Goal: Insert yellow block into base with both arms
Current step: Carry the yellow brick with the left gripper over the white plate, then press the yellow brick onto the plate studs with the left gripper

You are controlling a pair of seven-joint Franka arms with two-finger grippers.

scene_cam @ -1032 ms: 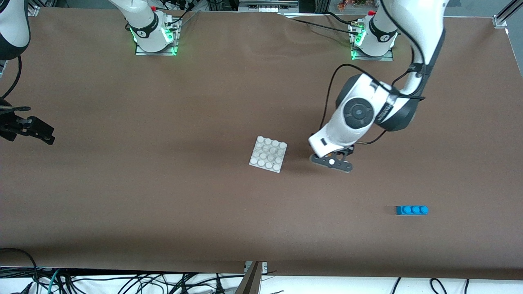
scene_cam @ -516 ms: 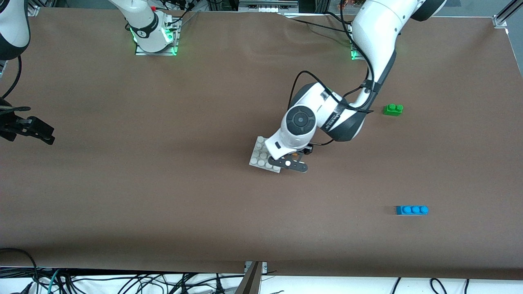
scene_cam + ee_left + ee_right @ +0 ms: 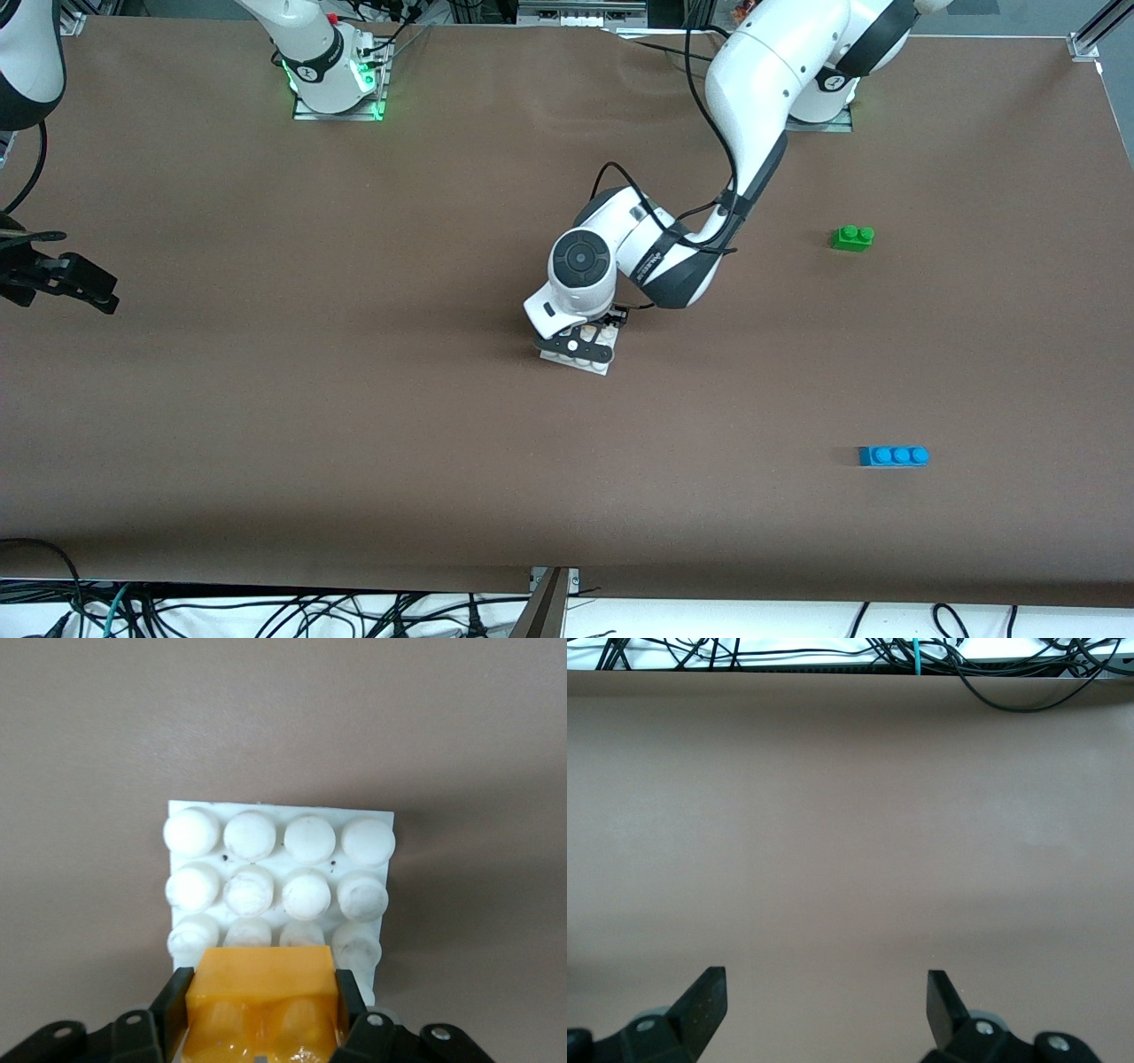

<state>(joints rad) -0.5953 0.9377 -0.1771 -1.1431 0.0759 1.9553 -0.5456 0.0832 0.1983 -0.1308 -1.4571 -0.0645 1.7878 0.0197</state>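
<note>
The robot's left gripper will release the yellow block on the white base's inner studs [image 3: 582, 330] [image 3: 275, 937] near the base's back edge.
The yellow block [image 3: 264, 970] sits clamped between the black fingers of my left gripper [image 3: 263, 990], studs turned toward the wrist camera. It hangs just over the edge rows of the white studded base [image 3: 279, 835]. From the front, the left gripper [image 3: 578, 344] covers most of the base [image 3: 595, 364] at mid-table, and the block is hidden under the hand. My right gripper [image 3: 66, 279] waits at the right arm's end of the table. Its fingers stand open [image 3: 824, 983] over bare brown table.
A green two-stud brick [image 3: 852, 237] lies toward the left arm's end of the table. A blue three-stud brick [image 3: 893, 455] lies at the same end, nearer the front camera. Cables [image 3: 921, 665] run past the table's edge in the right wrist view.
My left arm has swung from the left arm's end of the table to over the base, carrying the block. The green brick came into view. The right arm has not moved.
</note>
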